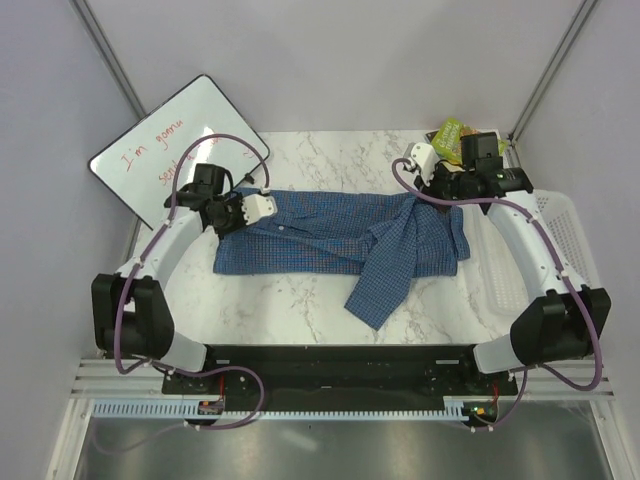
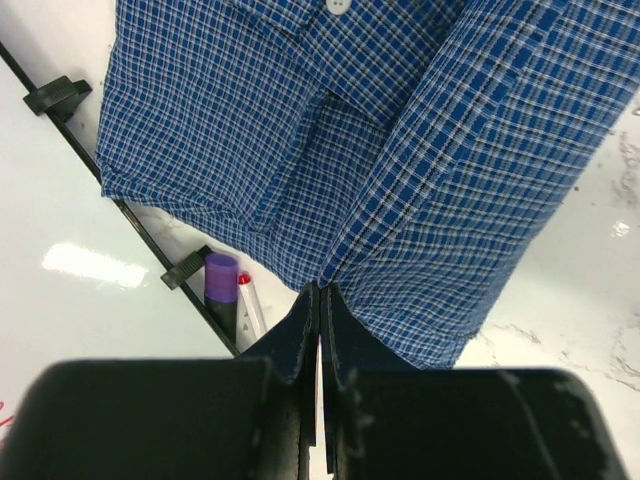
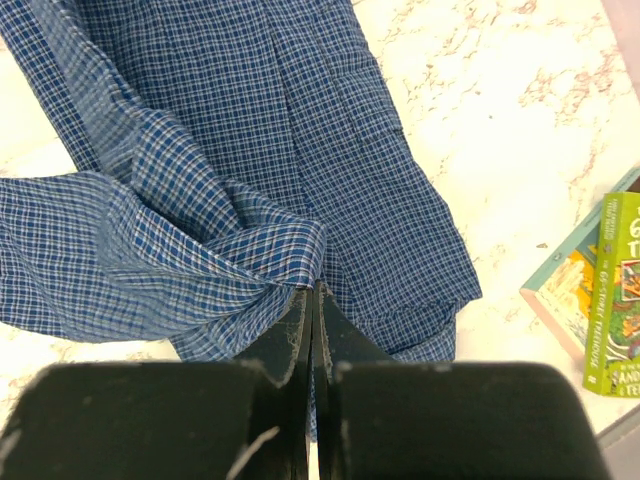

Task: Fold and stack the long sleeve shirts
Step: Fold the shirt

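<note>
The shirt's raised fold sticks up from the layer under it, so my left gripper needs to open to flatten it, then grab its edge (image 2: 345, 250) to straighten it.
One blue finely checked long sleeve shirt (image 1: 330, 235) lies spread sideways across the middle of the marble table, with one sleeve (image 1: 385, 285) trailing toward the near edge. My left gripper (image 1: 240, 214) is at the shirt's left end. In the left wrist view it (image 2: 320, 287) is shut on a raised fold of the cloth (image 2: 470, 150). My right gripper (image 1: 441, 194) is at the shirt's far right corner. In the right wrist view it (image 3: 315, 287) is shut on a bunched fold of the shirt (image 3: 230, 230).
A whiteboard (image 1: 175, 150) leans at the back left, and a purple-capped marker (image 2: 221, 280) lies by its edge. A green book (image 1: 450, 132) lies at the back right and also shows in the right wrist view (image 3: 612, 290). A white mesh basket (image 1: 562, 240) stands along the right side.
</note>
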